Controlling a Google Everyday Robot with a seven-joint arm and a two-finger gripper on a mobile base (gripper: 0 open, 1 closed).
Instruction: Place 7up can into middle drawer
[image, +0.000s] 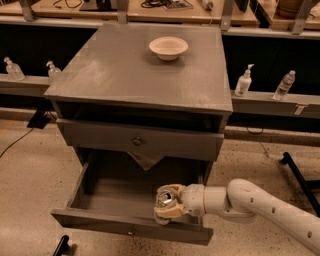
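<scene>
The 7up can, now just above the drawer's front part, will be let go by my gripper on the middle drawer's bottom, well behind the drawer's front panel (158, 187).
The middle drawer (112, 192) is pulled out at the bottom of the grey cabinet, with a small knob on its front. My gripper (164, 206) reaches in from the right on a white arm and hangs just above the drawer's front right part. It is shut on the 7up can (165, 198), whose silver top faces the camera. The beige fingers (170, 212) hide most of the can's body. Whether the can touches the drawer floor is hidden.
A second grey drawer front (137, 141) with a knob is closed above the open one. A white bowl (168, 47) sits on the cabinet top. Bottles stand on ledges at left (12, 68) and right (243, 81). A black bar (299, 175) lies on the floor at right.
</scene>
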